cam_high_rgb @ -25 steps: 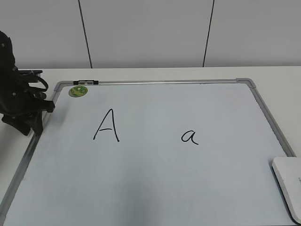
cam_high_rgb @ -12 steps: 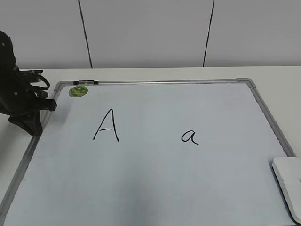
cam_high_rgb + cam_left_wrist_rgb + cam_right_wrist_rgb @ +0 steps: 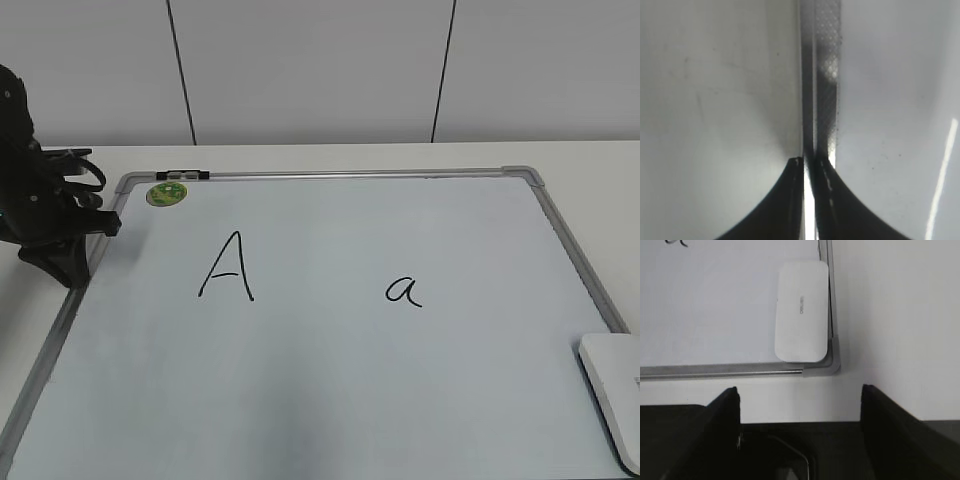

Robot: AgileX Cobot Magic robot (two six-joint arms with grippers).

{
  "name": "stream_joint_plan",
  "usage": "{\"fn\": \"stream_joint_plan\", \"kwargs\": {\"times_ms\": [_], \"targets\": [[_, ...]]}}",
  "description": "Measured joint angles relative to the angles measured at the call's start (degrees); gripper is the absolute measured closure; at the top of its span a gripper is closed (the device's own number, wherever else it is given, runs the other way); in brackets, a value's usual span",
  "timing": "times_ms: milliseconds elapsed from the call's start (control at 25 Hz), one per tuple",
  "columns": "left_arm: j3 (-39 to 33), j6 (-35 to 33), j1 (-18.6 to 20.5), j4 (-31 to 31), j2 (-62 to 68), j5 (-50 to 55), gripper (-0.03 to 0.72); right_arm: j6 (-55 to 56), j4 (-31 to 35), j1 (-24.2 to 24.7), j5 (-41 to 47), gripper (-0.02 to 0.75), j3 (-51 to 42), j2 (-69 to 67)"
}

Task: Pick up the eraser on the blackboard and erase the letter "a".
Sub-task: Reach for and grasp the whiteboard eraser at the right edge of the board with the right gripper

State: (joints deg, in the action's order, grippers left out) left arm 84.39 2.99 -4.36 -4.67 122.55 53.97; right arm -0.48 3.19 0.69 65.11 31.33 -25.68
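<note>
My right gripper will go to the white eraser next and close on the eraser's middle (image 3: 612, 405) (image 3: 802, 306), across its long sides.
The eraser (image 3: 614, 393) is a white rounded block lying at the whiteboard's near right corner, cut off by the picture edge. In the right wrist view the eraser (image 3: 802, 310) lies against the grey frame, ahead of my right gripper (image 3: 800, 392), which is open, empty and short of the board's edge. The lowercase "a" (image 3: 404, 290) is written in black right of the whiteboard's (image 3: 330, 400) middle. My left gripper (image 3: 72, 270) rests at the board's left frame; in the left wrist view the left gripper (image 3: 809, 161) has its jaws together over the frame strip (image 3: 824, 75).
A capital "A" (image 3: 228, 266) is written left of centre. A round green sticker (image 3: 166, 193) sits near the far left corner. White table (image 3: 590, 160) surrounds the board, with a white panelled wall behind it.
My left arm shifted slightly at the board's left edge a second ago, then held still. Nothing else moved.
</note>
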Motion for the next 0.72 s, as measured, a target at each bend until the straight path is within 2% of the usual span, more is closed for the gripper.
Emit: {"fn": "stream_joint_plan", "kwargs": {"times_ms": [240,440,600,720], "targets": [[0.09,0.0,0.0,0.0,0.0,0.09,0.659,0.11,0.0,0.0,-0.94,0.184,3.34,-16.75],[0.09,0.0,0.0,0.0,0.0,0.13,0.658,0.11,0.0,0.0,-2.96,0.184,4.58,-24.39],[0.09,0.0,0.0,0.0,0.0,0.13,0.654,0.0,0.0,0.0,-3.86,0.152,4.67,-29.71],[0.09,0.0,0.0,0.0,0.0,0.13,0.652,-0.22,0.58,0.0,-5.98,0.096,4.67,-34.88]]}}
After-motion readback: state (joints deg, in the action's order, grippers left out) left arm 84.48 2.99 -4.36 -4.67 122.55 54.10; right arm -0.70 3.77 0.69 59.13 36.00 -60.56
